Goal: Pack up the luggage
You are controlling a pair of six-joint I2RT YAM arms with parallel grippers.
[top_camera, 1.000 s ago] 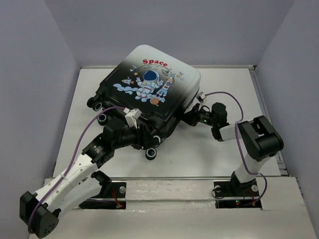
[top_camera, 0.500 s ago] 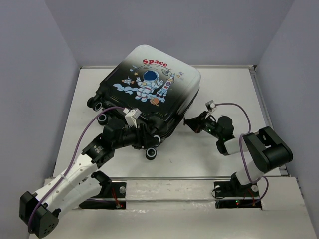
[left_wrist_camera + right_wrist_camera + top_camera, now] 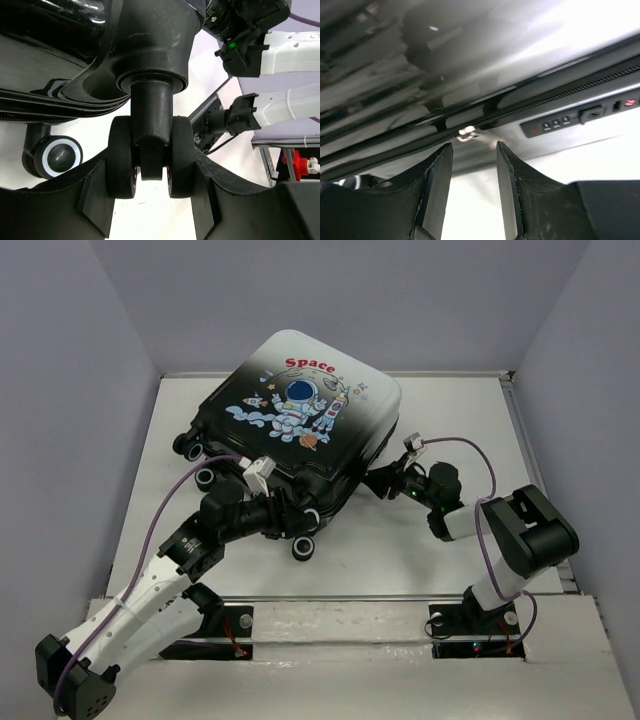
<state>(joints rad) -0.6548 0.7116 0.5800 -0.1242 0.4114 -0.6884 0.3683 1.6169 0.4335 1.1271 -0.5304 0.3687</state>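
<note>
The zipper pull is short of the lock panel, just beyond my right gripper's open fingers, so next I grip its tab [image 3: 485, 138] and slide it toward the lock.
The luggage [image 3: 300, 410] lies shut on the white table [image 3: 450, 420], with the astronaut and "Space" print facing up. My left gripper [image 3: 296, 518] reaches under its near edge. In the left wrist view it [image 3: 151, 165] is shut on a black twin caster wheel [image 3: 150, 155], and both fingers press the wheel's sides. My right gripper [image 3: 372, 481] is at the case's right side. In the right wrist view it [image 3: 473, 150] stands open with nothing between the fingers. A silver zipper pull [image 3: 466, 134] on the zipper track lies just beyond its tips.
A combination lock panel [image 3: 580, 117] sits on the case's side, right of the zipper pull. More caster wheels stick out at the left [image 3: 188, 447] and near front [image 3: 303, 548]. Grey walls [image 3: 80, 390] close in the table on three sides.
The right gripper drew back a little from the case's side, came in again slightly further left, and its jaws opened. The left gripper kept its hold on the wheel; the case shifted slightly left.
</note>
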